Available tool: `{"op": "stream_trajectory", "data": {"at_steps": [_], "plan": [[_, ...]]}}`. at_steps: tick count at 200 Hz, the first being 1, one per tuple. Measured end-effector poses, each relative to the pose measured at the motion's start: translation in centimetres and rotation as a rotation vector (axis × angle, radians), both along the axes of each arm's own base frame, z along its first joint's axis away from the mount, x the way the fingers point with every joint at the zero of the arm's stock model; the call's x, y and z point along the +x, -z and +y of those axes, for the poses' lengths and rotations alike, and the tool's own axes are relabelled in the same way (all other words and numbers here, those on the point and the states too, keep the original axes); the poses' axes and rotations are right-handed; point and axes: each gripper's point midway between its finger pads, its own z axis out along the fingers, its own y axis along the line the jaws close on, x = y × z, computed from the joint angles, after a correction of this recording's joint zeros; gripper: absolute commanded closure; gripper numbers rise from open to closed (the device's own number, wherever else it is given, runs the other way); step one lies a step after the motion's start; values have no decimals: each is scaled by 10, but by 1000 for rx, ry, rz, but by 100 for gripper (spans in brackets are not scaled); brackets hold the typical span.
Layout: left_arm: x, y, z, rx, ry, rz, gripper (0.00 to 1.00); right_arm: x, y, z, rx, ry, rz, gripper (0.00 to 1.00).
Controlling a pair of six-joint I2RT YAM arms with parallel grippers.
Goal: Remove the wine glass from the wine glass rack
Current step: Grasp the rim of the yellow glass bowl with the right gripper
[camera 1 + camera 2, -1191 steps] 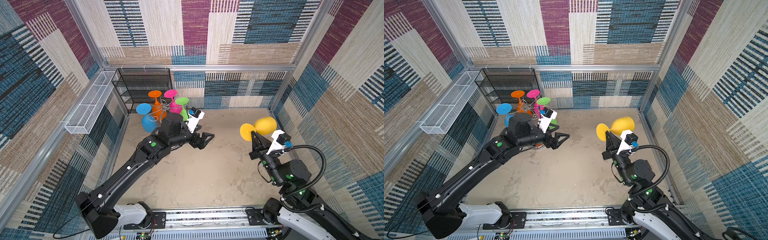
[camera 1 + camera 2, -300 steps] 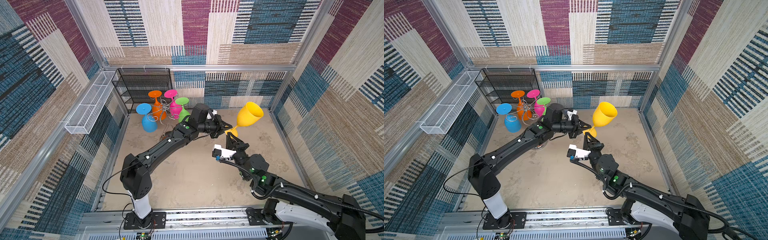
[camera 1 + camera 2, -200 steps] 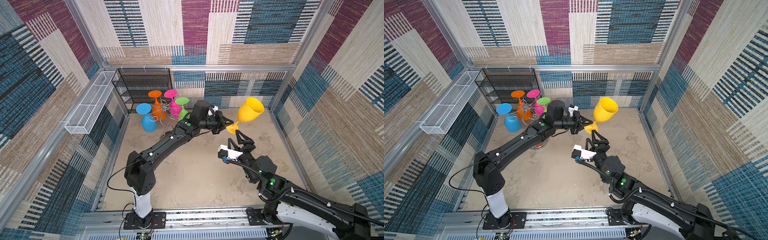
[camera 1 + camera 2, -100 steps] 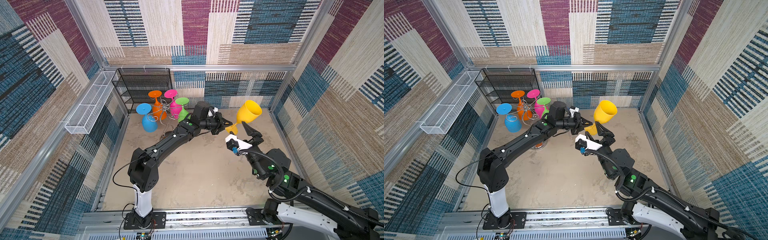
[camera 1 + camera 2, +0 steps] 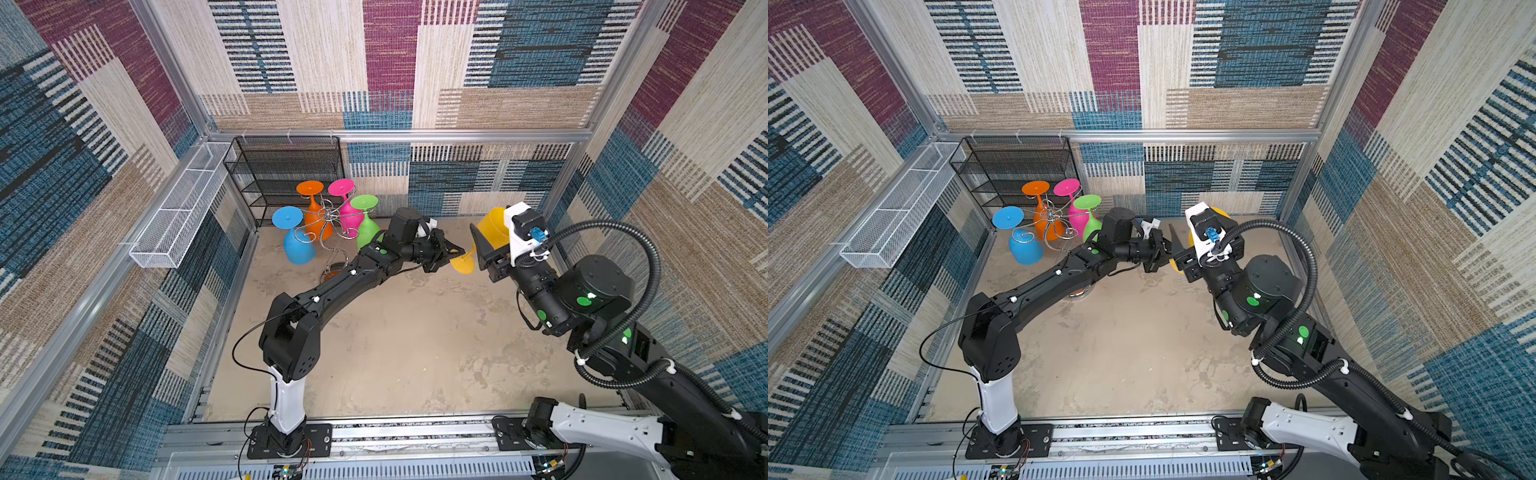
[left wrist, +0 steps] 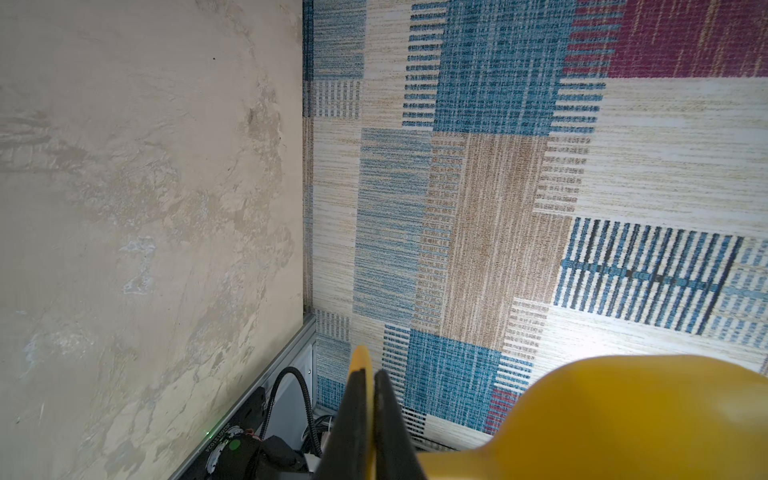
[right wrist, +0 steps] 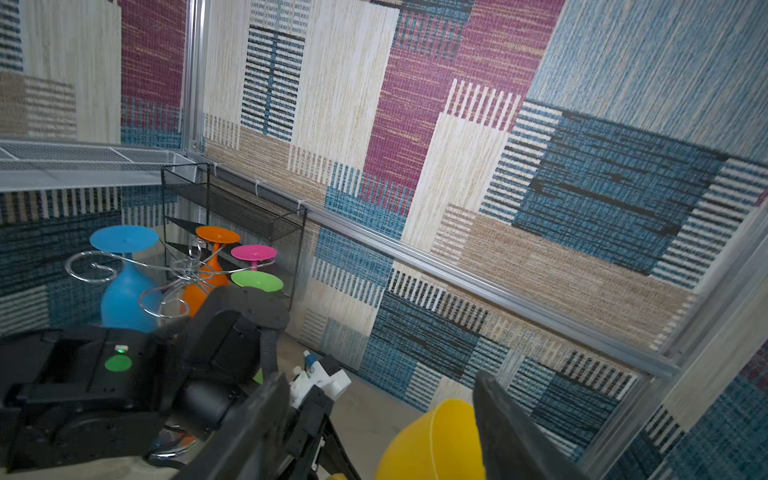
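Observation:
The robot's right gripper should grip the bowl's rim (image 5: 504, 237) (image 7: 432, 448) of the yellow wine glass, one finger inside the bowl and the other outside.
A yellow wine glass (image 5: 490, 227) hangs in the air at mid-back, tipped on its side. My left gripper (image 5: 452, 254) is shut on the glass's flat foot (image 6: 360, 358), edge-on between the fingers. Beside it bulges the bowl (image 6: 623, 415). My right gripper (image 7: 380, 378) is open, its jaws either side of the bowl (image 7: 436, 440), with a gap on one side. In a top view its wrist camera hides most of the glass (image 5: 1224, 214). The chrome wine glass rack (image 5: 330, 216) stands at the back left, off both grippers. Blue (image 5: 298, 249), orange (image 5: 316, 226), pink (image 5: 348, 212) and green (image 5: 368, 233) glasses hang from it upside down.
A black mesh shelf unit (image 5: 286, 166) stands against the back wall behind the rack. A long white mesh basket (image 5: 178, 208) runs along the left wall. The patterned right wall and back corner lie close behind the right gripper.
The right gripper has risen from below the glass and now straddles its bowl. The glass has hardly moved. The left gripper still grips the foot.

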Motion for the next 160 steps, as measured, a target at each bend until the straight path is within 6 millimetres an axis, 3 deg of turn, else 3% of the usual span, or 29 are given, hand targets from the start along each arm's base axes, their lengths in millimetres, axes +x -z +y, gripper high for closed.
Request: {"op": "stream_trajectory", "data": {"at_steps": [50, 112, 160], "plan": [[-4, 14, 3, 18, 15, -53, 100, 11, 7, 14, 163, -46, 240, 29], [-7, 13, 7, 9, 24, -116, 100, 33, 14, -11, 310, -20, 417, 30], [-8, 20, 11, 22, 26, -136, 100, 52, 31, -28, 373, -5, 539, 33]]}}
